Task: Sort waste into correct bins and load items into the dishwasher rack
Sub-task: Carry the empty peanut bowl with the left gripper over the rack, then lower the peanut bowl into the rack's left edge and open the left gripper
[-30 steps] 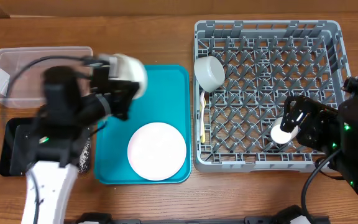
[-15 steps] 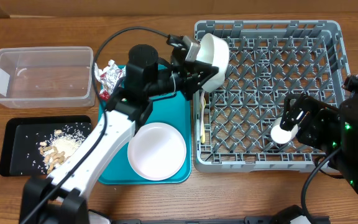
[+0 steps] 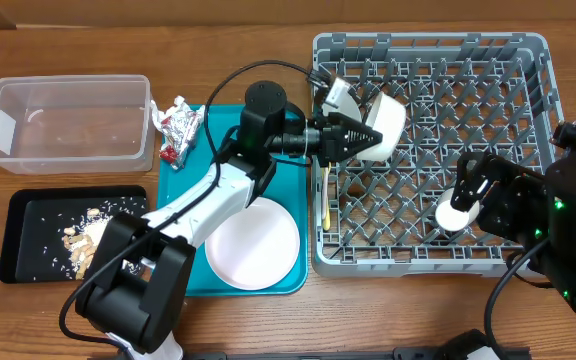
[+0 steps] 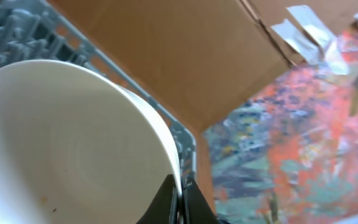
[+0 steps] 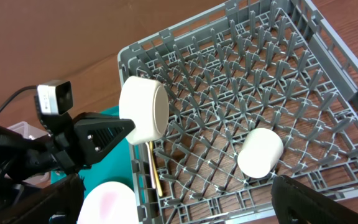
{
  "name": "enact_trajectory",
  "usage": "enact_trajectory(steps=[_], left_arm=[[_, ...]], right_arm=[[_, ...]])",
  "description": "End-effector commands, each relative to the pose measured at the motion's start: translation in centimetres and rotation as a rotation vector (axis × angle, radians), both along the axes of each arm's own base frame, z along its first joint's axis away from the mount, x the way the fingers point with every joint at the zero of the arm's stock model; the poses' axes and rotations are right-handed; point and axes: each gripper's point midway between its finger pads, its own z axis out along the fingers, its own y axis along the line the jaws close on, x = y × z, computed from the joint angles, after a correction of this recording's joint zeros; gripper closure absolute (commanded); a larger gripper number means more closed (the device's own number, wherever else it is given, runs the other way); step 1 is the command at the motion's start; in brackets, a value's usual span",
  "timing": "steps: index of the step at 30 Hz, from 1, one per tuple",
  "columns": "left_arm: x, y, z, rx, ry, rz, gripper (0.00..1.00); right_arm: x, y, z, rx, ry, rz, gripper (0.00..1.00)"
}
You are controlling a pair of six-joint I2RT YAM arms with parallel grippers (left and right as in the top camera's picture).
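Observation:
I need to use my left gripper to set the white bowl down and let go of it in the grey dishwasher rack (image 3: pixel 358 171), close beside the pale-yellow utensil.
My left gripper (image 3: pixel 356 138) is shut on the rim of a white bowl (image 3: pixel 386 125). It holds the bowl on its side over the left part of the grey dishwasher rack (image 3: pixel 528 60). In the left wrist view the fingertips (image 4: pixel 180 200) pinch the bowl's rim (image 4: pixel 73 143). A white cup (image 3: pixel 455 213) lies in the rack next to my open, empty right gripper (image 3: pixel 476 195). A pale-yellow utensil (image 3: pixel 326 190) lies along the rack's left edge. A plate sits on the teal tray (image 3: pixel 278 130). The foil wrapper (image 3: pixel 176 128) lies by the clear tub (image 3: pixel 63 120).
The black tray (image 3: pixel 23 215) at the front left holds rice grains and tan nut pieces (image 3: pixel 88 235). In the right wrist view the held bowl (image 5: pixel 143 107) hangs over the rack (image 5: pixel 278 81), and the cup (image 5: pixel 260 152) lies apart from my fingers.
My left arm has swung from the left side of the table across to the rack. The bowl has moved right, from over the teal tray to over the rack's pegs. The right arm has not moved.

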Motion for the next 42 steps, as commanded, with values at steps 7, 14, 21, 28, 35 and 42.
enact_trajectory(steps=[7, 14, 21, 28, 35, 42], left_arm=[[0.4, 0.9, 2.6, -0.077, 0.057, -0.001, 0.96], [-1.6, 1.6, 0.1, -0.095, 0.097, 0.017, 0.96], [-2.8, 3.9, -1.2, -0.106, 0.100, 0.145, 0.96], [-2.3, 3.3, -1.4, -0.113, 0.119, 0.210, 0.96], [-2.1, 2.2, -2.6, -0.137, 0.246, 0.338, 0.96], [-2.0, 2.1, -2.8, -0.139, 0.253, 0.345, 0.96]], right_arm=[[-0.2, -0.2, 0.2, 0.002, -0.010, -0.001, 0.00], [-0.4, -0.2, 0.0, -0.003, 0.001, 0.000, 0.00], [-0.5, -0.2, -0.1, -0.003, 0.006, 0.000, 0.00], [-0.6, 0.2, -0.2, 0.012, 0.014, 0.018, 0.00], [-0.6, 0.2, -0.2, 0.012, 0.015, 0.019, 0.00], [-0.6, 0.2, -0.2, 0.012, 0.016, 0.019, 0.00]])
